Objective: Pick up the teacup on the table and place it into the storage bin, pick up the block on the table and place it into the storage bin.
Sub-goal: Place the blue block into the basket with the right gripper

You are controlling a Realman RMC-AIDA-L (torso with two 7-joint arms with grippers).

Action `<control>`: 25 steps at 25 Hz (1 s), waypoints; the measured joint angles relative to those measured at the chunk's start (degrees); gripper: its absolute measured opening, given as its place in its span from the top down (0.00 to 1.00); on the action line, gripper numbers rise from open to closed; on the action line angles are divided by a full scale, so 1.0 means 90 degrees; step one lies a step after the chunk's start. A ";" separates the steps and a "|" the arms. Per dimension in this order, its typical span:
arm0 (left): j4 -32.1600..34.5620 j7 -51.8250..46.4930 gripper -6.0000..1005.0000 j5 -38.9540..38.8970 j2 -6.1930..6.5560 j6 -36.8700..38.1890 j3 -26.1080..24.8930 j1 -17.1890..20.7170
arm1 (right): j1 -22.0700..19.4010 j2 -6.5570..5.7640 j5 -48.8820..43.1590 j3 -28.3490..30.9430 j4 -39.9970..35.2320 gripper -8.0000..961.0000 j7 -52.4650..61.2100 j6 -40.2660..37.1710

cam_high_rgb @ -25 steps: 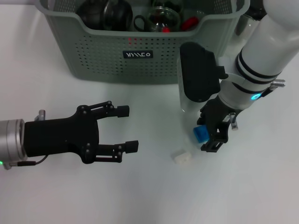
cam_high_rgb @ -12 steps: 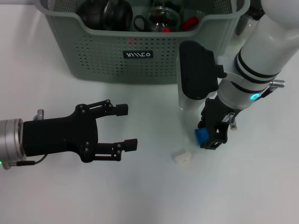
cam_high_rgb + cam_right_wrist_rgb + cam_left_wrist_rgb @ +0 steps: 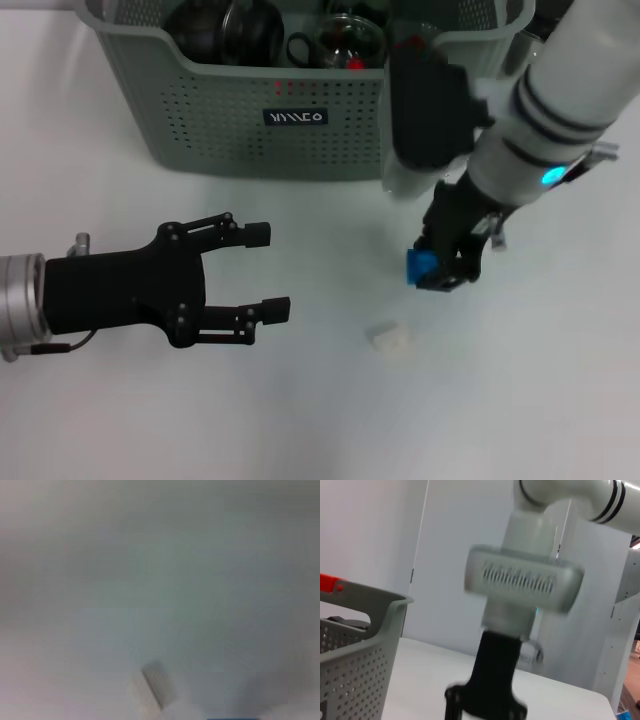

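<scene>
Next, my right gripper releases the small blue block over the clear glassware inside the storage bin [image 3: 358,26].
A small blue block [image 3: 420,268] is held clear of the white table, with my right gripper [image 3: 438,270] shut on it, just in front of the storage bin's right end. The grey-green perforated storage bin [image 3: 210,120] stands at the back with dark and clear glassware inside. I cannot tell whether any of it is the teacup, and no teacup shows on the table. A small white block [image 3: 390,340] lies on the table below the right gripper, and also shows in the right wrist view as the white block [image 3: 159,684]. My left gripper [image 3: 266,272] hovers open and empty at the left.
The bin's rim [image 3: 365,610] appears in the left wrist view with my right arm [image 3: 522,580] beyond it. A red item [image 3: 355,63] lies among the glassware in the bin. White tabletop [image 3: 330,420] stretches in front.
My right gripper has lifted the blue block up and slightly left, away from the white block. The left gripper has hardly moved.
</scene>
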 joint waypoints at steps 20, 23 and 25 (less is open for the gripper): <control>0.0037 0.0059 0.13 0.0036 0.0055 -0.0033 -0.0050 -0.0063 | 0.1361 -0.0029 -0.0544 0.3795 -0.1044 0.56 0.1461 0.1817; 0.0026 0.0065 0.13 0.0024 0.0054 -0.0040 -0.0049 -0.0069 | 0.1657 -0.0025 -0.0991 0.3730 0.0135 0.56 0.1453 0.2980; 0.0029 0.0068 0.13 0.0019 0.0054 -0.0042 -0.0050 -0.0070 | 0.1770 -0.0020 -0.1161 0.3622 0.0800 0.56 0.1459 0.3717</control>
